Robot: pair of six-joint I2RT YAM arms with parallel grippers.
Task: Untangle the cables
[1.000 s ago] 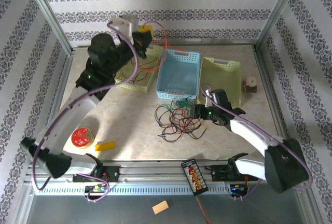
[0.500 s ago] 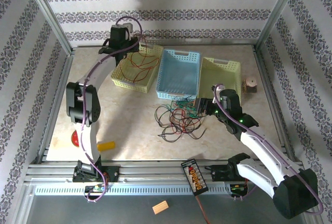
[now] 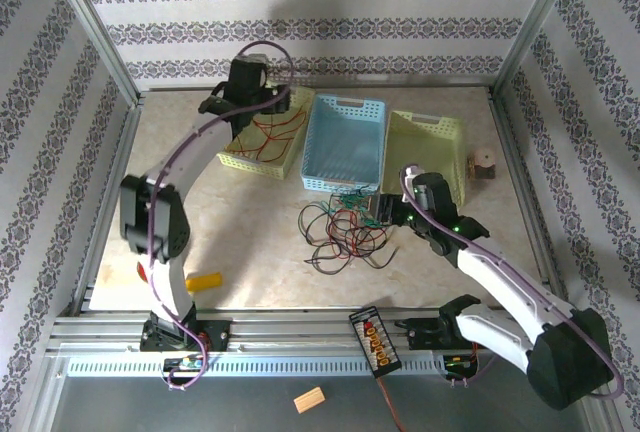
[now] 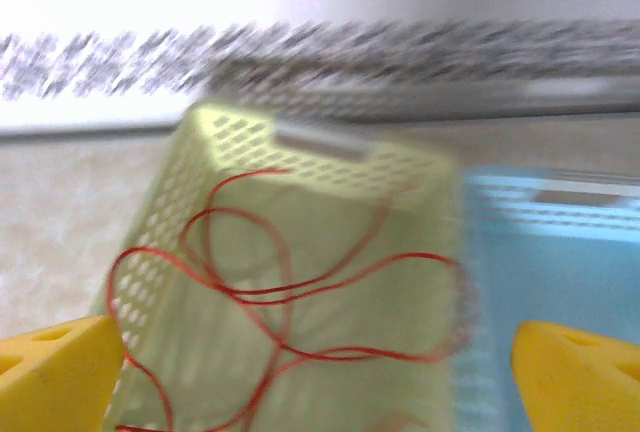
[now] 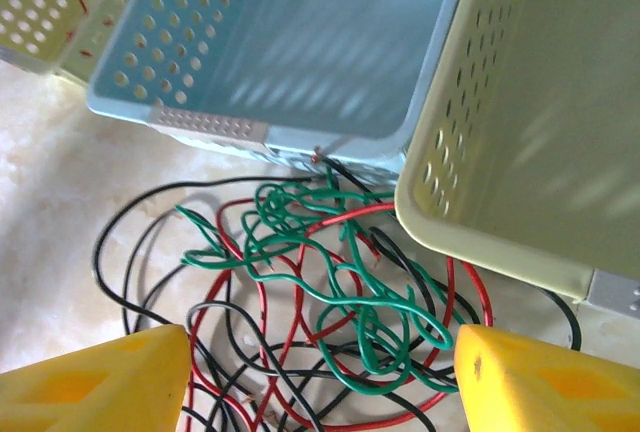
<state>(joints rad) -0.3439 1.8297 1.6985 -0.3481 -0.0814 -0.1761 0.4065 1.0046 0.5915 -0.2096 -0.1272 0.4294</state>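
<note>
Green loops are woven through red and black cables, so my left gripper will hold the green loops while my right gripper takes strands of cable (image 5: 483,290) next to the yellow-green basket.
A tangle of red, green and black cables (image 3: 343,228) lies on the table in front of the blue basket (image 3: 345,102). My right gripper (image 3: 384,211) hovers at the tangle's right side. In the right wrist view it (image 5: 320,384) stands open, its yellow fingertips (image 5: 95,382) on either side of the green loops (image 5: 345,267), touching none of them. One red cable (image 3: 270,135) lies loose inside the left yellow-green basket (image 3: 232,159). My left gripper (image 3: 262,102) hangs open over that basket's far end, with the red cable (image 4: 285,297) below it (image 4: 318,382).
A second yellow-green basket (image 3: 440,130) stands right of the blue one. A red tape roll (image 3: 146,271) and a yellow block (image 3: 203,281) lie near the left arm's base. A small wooden spool (image 3: 484,164) is at the right wall, and a power strip (image 3: 375,340) lies on the front rail.
The left arm has swung out over the left basket and its gripper has opened, leaving the red cable in the basket. The right gripper has risen a little beside the tangle.
</note>
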